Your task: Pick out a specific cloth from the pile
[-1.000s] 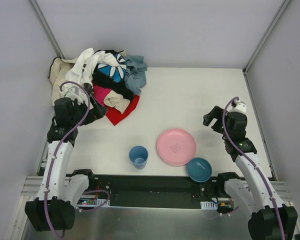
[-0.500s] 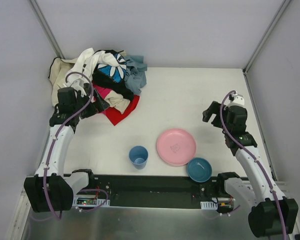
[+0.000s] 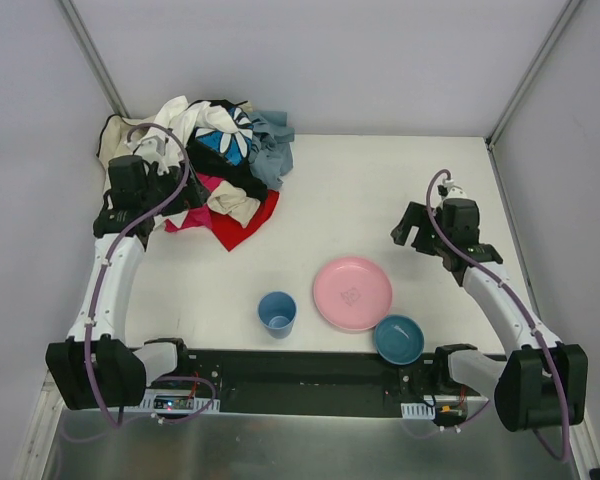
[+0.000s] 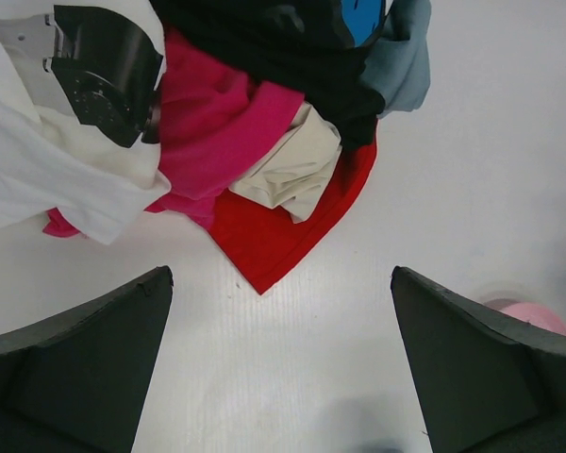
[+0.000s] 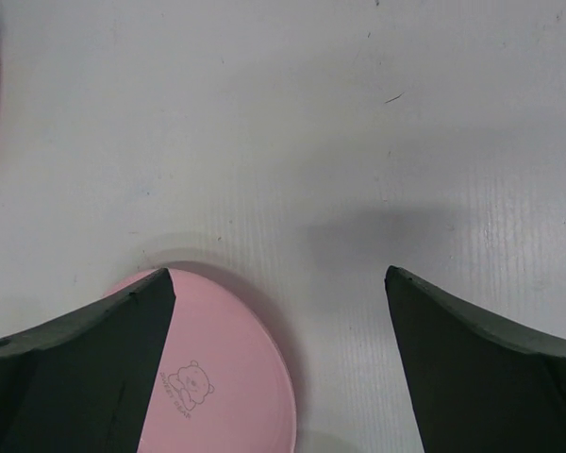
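The robot's left gripper needs to next go to the grey-blue cloth's edge (image 3: 254,173) (image 4: 372,83) beside the black cloth and close there, because these cloths cover the red cloth.
The pile (image 3: 205,150) of cream, black, white, blue and magenta garments lies at the far left of the table. The red cloth (image 3: 248,224) pokes out from under its near edge as a pointed corner, mostly buried. In the left wrist view the red cloth (image 4: 283,226) lies under a cream piece (image 4: 292,170) and the magenta cloth (image 4: 212,132). My left gripper (image 3: 190,197) is open and empty at the pile's near left side; its jaws (image 4: 281,274) stand wide above bare table just short of the red corner. My right gripper (image 3: 408,232) is open and empty, its jaws (image 5: 278,283) wide.
A pink plate (image 3: 352,293) lies front centre, also below my right gripper (image 5: 226,377). A blue cup (image 3: 277,312) stands to its left and a blue bowl (image 3: 398,338) at its near right. Grey walls close in the table on three sides.
My left gripper has moved back and left, up against the pile's side. My right gripper has moved left toward the table's middle.
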Robot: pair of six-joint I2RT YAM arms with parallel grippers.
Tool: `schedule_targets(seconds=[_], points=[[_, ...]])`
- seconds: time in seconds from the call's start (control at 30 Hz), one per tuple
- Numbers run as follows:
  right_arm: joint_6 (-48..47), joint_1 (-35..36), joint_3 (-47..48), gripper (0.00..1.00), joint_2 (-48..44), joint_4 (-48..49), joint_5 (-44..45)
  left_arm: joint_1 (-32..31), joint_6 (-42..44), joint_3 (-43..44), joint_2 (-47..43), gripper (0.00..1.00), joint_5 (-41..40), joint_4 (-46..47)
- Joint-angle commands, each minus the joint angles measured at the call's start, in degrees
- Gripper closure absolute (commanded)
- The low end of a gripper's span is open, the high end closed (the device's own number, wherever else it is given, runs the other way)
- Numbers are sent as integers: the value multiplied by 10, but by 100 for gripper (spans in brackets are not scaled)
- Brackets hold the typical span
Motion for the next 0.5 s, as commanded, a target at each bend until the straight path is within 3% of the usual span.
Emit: schedule_targets(seconds=[0.0, 0.27, 0.47], points=[[1, -1, 26, 4, 11, -17, -15, -2, 47, 38, 28, 1, -31, -47], [2, 1, 26, 4, 25, -24, -27, -124, 96, 63, 69, 1, -218, -106], [-2, 0, 29, 4, 37, -29, -55, -204, 116, 92, 101, 1, -299, -119]])
